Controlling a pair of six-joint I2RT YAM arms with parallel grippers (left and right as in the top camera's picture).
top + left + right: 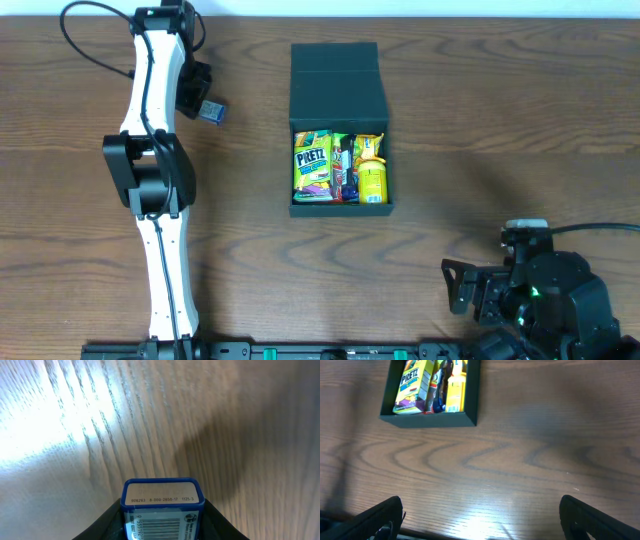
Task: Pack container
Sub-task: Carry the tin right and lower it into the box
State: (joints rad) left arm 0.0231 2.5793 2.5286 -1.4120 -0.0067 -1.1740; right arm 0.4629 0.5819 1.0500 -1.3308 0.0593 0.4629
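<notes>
The small blue box will go down between the yellow Pretz box and the dark packet [340,177], where I should set it with my left gripper.
The container [338,95] is a dark box in the middle of the table, its flap lid folded back on the far side. Its near half holds a yellow Pretz box [313,165], a yellow packet [372,175] and darker packets between them. In the right wrist view the container [427,419] lies at the top left. My left gripper [203,103] is at the far left of the table, well left of the container. It is shut on a small blue box [162,505] with a barcode, one dark finger [107,527] against each side. My right gripper [480,517] stands open over bare wood at the near right.
The table is brown wood. The left arm [155,170] stretches from the near edge to the far left corner. The right arm's base [545,295] sits at the near right corner with a cable beside it.
</notes>
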